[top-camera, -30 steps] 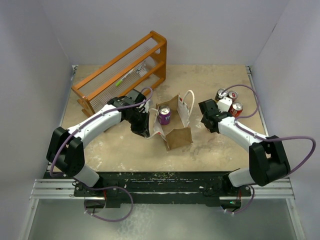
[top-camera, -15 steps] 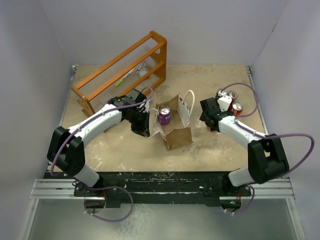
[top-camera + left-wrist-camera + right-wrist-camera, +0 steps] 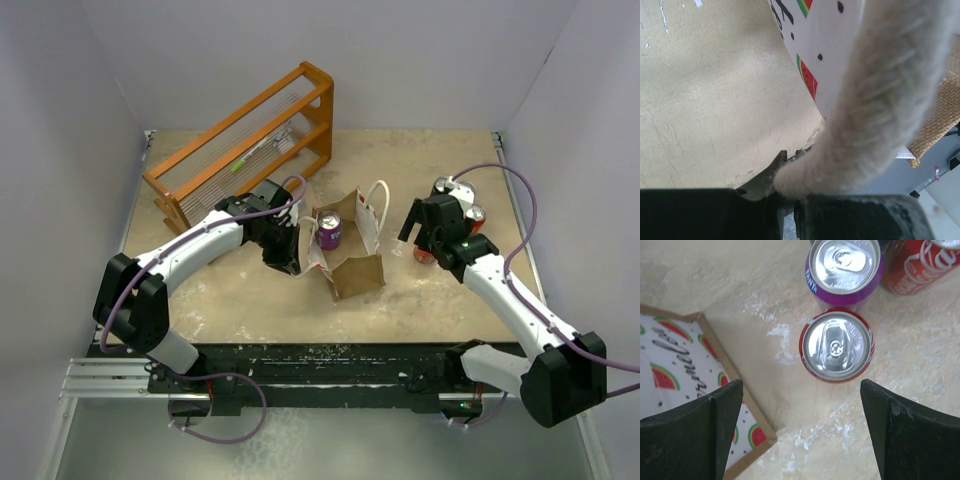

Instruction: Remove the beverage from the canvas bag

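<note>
Next, I close my right gripper around the purple beverage can inside the canvas bag and hold it by the can's top (image 3: 329, 219).
The canvas bag (image 3: 350, 255) stands open mid-table with a purple beverage can (image 3: 329, 230) upright inside. My left gripper (image 3: 291, 252) is at the bag's left side, shut on its white loop handle (image 3: 875, 100); the white watermelon-print panel (image 3: 825, 45) is right beside it. My right gripper (image 3: 412, 236) hangs open and empty above the table to the right of the bag. In the right wrist view the open gripper (image 3: 800, 390) is just short of a red can (image 3: 838, 346), with the bag's corner (image 3: 685, 370) at the left.
An orange wooden rack (image 3: 245, 145) stands at the back left. Right of the bag stand several cans: a red one (image 3: 426, 253) under my right wrist, a purple one (image 3: 845, 267) and a red cola can (image 3: 920, 262) behind it, near the right table edge.
My right arm has lifted and its wrist has swung up over the cans; a red can now shows below it. The left arm, bag and purple can have not moved.
</note>
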